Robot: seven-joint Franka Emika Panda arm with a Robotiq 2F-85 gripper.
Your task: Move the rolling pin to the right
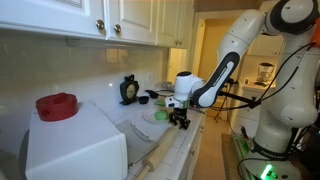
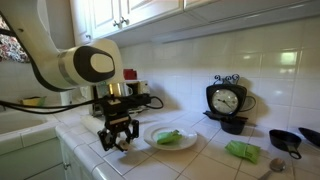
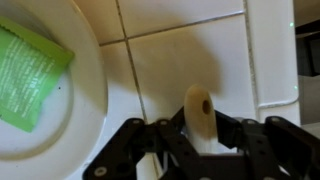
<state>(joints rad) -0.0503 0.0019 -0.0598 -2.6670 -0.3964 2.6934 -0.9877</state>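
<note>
My gripper is pinching the rolling pin near the end of its handle with the hole, so next I open and grip farther [image 3: 203, 140] along the handle before I move the pin.
In the wrist view, the pale wooden rolling pin [image 3: 200, 108] points its handle end, with a dark hole in it, toward the camera. It lies on the white tiled counter just right of a plate [image 3: 75, 130]. My gripper [image 3: 202, 130] has a black finger pressed against each side of the pin, so it is shut on it. In an exterior view the gripper [image 1: 180, 120] hangs low over the counter, and the pin's tan length [image 1: 152, 160] runs toward the near edge. From the opposite side, the gripper [image 2: 120, 140] is down on the tiles beside the plate [image 2: 170, 138], partly hiding the pin.
A green packet [image 3: 25, 75] lies on the plate. A black clock [image 2: 225, 100], black cups [image 2: 287, 140] and another green packet [image 2: 243, 150] sit further along the counter. A white appliance [image 1: 75, 145] with a red pot on top [image 1: 57, 105] stands close by.
</note>
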